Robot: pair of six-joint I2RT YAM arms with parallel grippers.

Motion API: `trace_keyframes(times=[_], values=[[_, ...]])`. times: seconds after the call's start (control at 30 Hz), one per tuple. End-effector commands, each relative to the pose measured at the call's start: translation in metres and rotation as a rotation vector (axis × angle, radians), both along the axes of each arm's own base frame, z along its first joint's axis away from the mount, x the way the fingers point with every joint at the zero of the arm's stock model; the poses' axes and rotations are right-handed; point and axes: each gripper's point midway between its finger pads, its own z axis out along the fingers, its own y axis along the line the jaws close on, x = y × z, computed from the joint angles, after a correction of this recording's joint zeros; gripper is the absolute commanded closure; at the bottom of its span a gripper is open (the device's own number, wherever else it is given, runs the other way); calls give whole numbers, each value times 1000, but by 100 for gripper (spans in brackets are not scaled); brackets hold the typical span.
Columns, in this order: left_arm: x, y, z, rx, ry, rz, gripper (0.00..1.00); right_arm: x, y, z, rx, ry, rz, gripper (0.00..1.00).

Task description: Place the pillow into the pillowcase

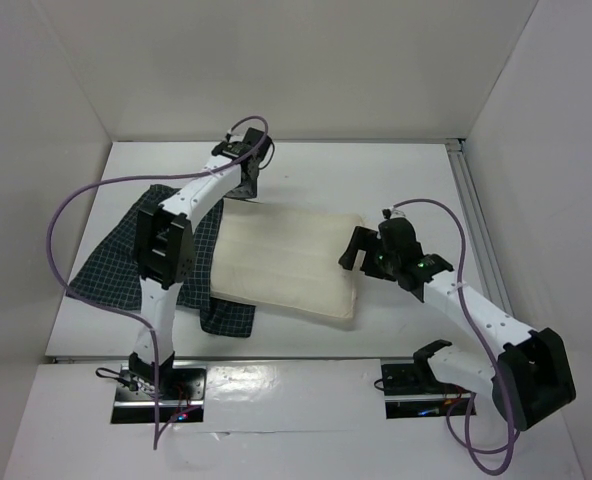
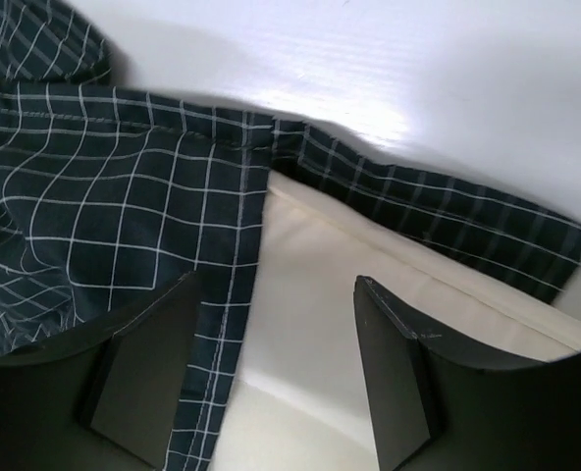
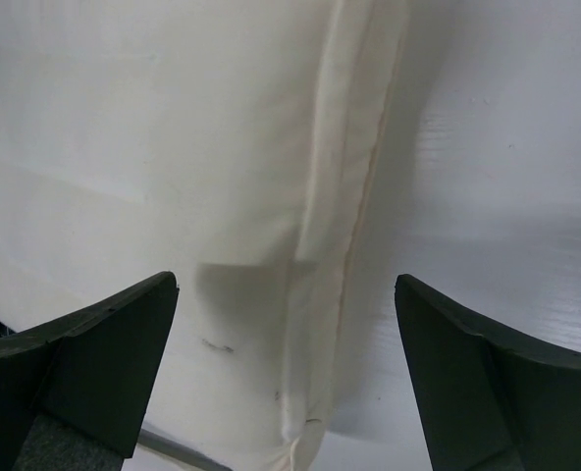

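Next, I pinch the pillow's opposite edge (image 1: 353, 290) with my right gripper while the pillowcase's opening is still at the pillow's end, before my left gripper pulls the pillowcase further over.
The cream pillow (image 1: 288, 265) lies flat mid-table, its left end lying at the mouth of the dark checked pillowcase (image 1: 116, 265), which spreads out to the left. My left gripper (image 1: 244, 185) is open at the pillow's far left corner; in the left wrist view its fingers straddle the pillowcase hem (image 2: 124, 206) and the pillow (image 2: 310, 294). My right gripper (image 1: 361, 250) is open over the pillow's right edge. In the right wrist view the pillow's seam (image 3: 340, 255) runs between the spread fingers.
White walls enclose the table on three sides. A metal rail (image 1: 473, 210) runs along the right edge. A flap of pillowcase (image 1: 226, 315) sticks out under the pillow's near left corner. Purple cables loop above both arms.
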Motion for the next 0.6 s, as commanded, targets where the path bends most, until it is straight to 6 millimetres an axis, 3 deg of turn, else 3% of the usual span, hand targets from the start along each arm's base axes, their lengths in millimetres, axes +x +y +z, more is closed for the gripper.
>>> trace_keyframes(times=[0.0,0.2,0.33,0.43,0.47,0.57], values=[[-10,29,-2,127,13,107,24,9,6,16,36,-24,8,0],[-9,45,-29,182,66,150,28,14,5,15,31,-28,6,0],[-9,47,-30,196,70,154,36,14,1,11,17,-15,2,0],[-6,51,-31,201,76,155,48,14,1,8,22,-2,15,0],[-4,51,-27,207,64,159,60,15,4,8,29,-4,21,0],[-1,49,-22,199,57,143,82,16,13,2,56,17,56,0]])
